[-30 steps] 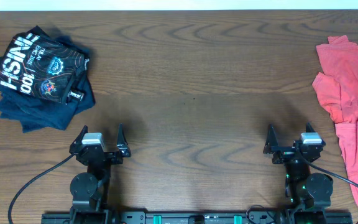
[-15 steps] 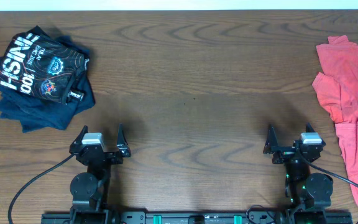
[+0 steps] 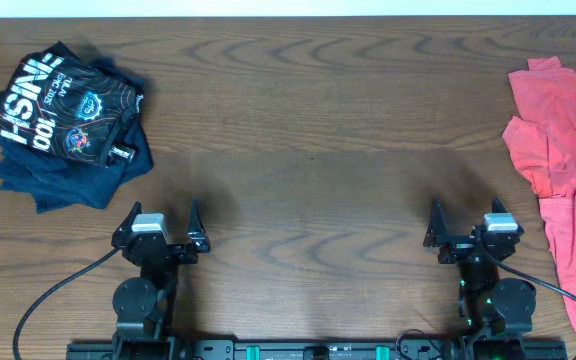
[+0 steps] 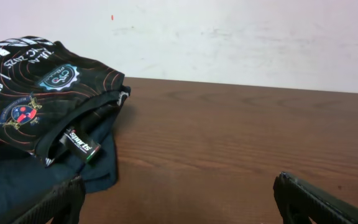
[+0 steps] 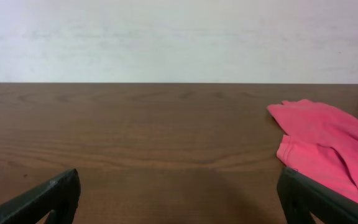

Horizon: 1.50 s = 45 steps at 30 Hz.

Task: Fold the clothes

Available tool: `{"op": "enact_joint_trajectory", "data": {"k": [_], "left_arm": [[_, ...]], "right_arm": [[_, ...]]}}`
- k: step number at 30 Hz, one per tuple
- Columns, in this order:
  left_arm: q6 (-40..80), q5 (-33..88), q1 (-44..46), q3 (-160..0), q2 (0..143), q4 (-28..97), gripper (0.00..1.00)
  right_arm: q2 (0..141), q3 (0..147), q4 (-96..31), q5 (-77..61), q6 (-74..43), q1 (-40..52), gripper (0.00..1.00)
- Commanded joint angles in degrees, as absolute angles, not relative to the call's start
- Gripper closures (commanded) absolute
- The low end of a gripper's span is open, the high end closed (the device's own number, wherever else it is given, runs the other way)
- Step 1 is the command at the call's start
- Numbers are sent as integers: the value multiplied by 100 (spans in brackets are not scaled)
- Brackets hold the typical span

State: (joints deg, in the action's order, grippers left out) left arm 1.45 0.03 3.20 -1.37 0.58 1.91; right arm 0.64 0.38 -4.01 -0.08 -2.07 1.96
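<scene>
My right gripper will grip the crumpled middle (image 3: 564, 229) of the red-orange T-shirt, between its wide bunched far part and small print.
The clothes, a red-orange T-shirt (image 3: 560, 180), lie crumpled along the table's right edge, with a small print near the lower right corner. In the right wrist view the T-shirt (image 5: 328, 146) shows at the right. My right gripper (image 3: 464, 222) stands open near the front edge, left of the shirt and apart from it, nothing between its fingers (image 5: 53, 198). Over at the front left my left gripper (image 3: 160, 219) is open too, holding nothing, its fingers (image 4: 316, 200) spread wide over bare wood.
A pile of dark navy shirts with white lettering (image 3: 63, 120) lies at the back left, seen also in the left wrist view as dark shirts (image 4: 36, 124). The wooden table (image 3: 308, 130) ends at a white wall (image 5: 179, 37) behind.
</scene>
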Motion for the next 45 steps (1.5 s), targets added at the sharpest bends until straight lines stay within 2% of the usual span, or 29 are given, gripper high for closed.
{"op": "enact_joint_trajectory", "data": {"k": [1,21,29,35,45], "left_arm": [[110,-5,292,-23,23,412,2],[113,-1,292,-23,23,412,2],[462,3,292,-27,23,401,2],[526,357,292,-178,38,447,2],[845,436,292,-1007,1057,998,2]], "right_arm": [[38,32,-425,-25,-119,123,1],[38,32,-427,-32,-123,123,1],[38,32,-425,-45,-576,123,1],[60,132,-556,75,-578,123,1],[1216,1251,-1192,364,-639,123,1]]}}
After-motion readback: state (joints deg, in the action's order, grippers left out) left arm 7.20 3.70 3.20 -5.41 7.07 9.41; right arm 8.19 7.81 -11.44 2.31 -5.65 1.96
